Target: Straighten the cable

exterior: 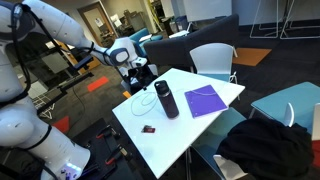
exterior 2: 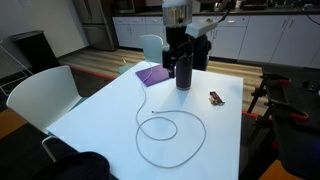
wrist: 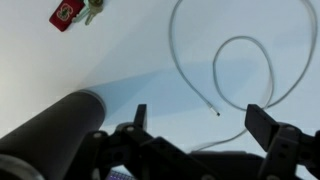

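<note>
My gripper will grab the white cable's loose end [exterior: 152, 97] [wrist: 216, 112], the one beside the dark bottle, so that it can pull the loops straight.
A thin white cable lies on the white table [exterior 2: 100, 105], curled into loops [exterior 2: 168, 138]. It also shows in the wrist view [wrist: 232, 50], with a free end [wrist: 217, 112] between my fingers' line of sight. In an exterior view it is faint [exterior: 141, 101]. My gripper [wrist: 200, 120] is open and empty, hovering above the table at its far end, clear of the cable. It shows in both exterior views [exterior: 137, 68] [exterior 2: 178, 48].
A dark bottle [exterior 2: 184, 72] [exterior: 166, 99] [wrist: 50, 125] stands right beside the gripper. A purple notebook [exterior 2: 152, 74] [exterior: 205, 100] lies beside it. A small red item [exterior 2: 216, 98] [wrist: 66, 14] lies on the table. Chairs [exterior 2: 40, 95] surround it.
</note>
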Motion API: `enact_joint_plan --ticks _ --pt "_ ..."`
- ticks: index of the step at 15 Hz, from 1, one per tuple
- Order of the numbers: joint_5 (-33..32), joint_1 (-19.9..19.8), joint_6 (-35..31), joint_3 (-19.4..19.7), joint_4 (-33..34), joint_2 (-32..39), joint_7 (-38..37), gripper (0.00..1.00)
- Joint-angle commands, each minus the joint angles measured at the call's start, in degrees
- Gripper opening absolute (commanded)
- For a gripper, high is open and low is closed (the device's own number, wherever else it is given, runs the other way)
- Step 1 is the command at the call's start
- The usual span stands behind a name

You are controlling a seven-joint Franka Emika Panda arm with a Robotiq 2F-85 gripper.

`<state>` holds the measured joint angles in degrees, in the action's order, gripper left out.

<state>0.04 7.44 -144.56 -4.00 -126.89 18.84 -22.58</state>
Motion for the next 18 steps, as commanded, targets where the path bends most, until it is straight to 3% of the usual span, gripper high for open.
enact_joint_plan --ticks 1,4,6,8,13,18 --pt "-7.84 3.85 -9.60 3.21 0.61 6.84 0.47 1.00" --pt "-11.84 8.27 -21.19 8.28 1.46 13.01 -2.16 1.00" --pt "-7.55 7.71 -25.51 7.61 3.23 16.88 0.24 1.00" --pt "-5.62 8.36 -24.31 8.02 1.52 15.59 1.65 1.00" --pt "-4.22 8.48 -24.82 8.03 4.75 18.99 2.23 1.00" --pt "-4.16 7.00 -24.45 5.66 8.96 23.35 7.98 1.00"
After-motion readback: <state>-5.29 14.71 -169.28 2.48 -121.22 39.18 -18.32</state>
